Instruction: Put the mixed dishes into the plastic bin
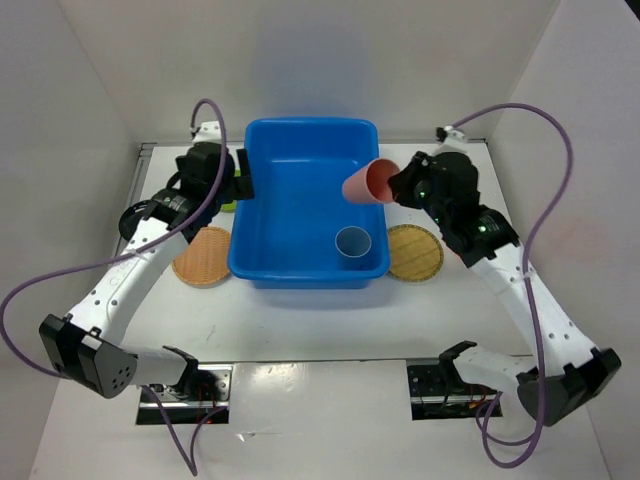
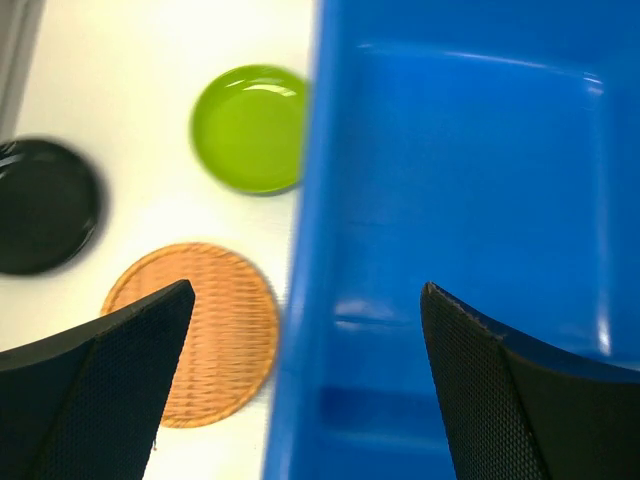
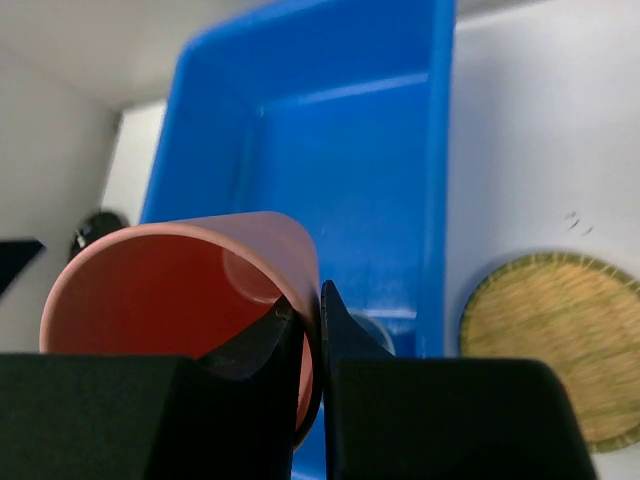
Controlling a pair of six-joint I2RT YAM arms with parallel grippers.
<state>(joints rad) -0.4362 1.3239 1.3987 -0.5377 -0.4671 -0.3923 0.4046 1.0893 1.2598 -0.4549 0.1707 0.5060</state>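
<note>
Next, my right gripper lets go of the reddish-pink cup inside the small grey-blue cup (image 1: 354, 240) (image 3: 372, 334) that stands in the blue plastic bin.
The blue plastic bin (image 1: 305, 272) stands mid-table. My right gripper (image 1: 393, 187) is shut on the wall of a reddish-pink cup (image 1: 367, 182), tipped on its side above the bin's right rim; in the right wrist view one finger is inside the cup (image 3: 180, 290) and one outside. My left gripper (image 2: 305, 370) is open and empty, straddling the bin's left wall (image 2: 300, 300). A lime-green plate (image 2: 250, 127), a black plate (image 2: 40, 205) and a woven plate (image 2: 205, 325) lie left of the bin. A second woven plate (image 1: 414, 251) lies right of it. An orange plate lies mostly hidden under my right arm.
A small grey-blue cup (image 1: 352, 242) stands in the bin's near right corner. White walls enclose the table on the left, right and back. Purple cables arc from both arms.
</note>
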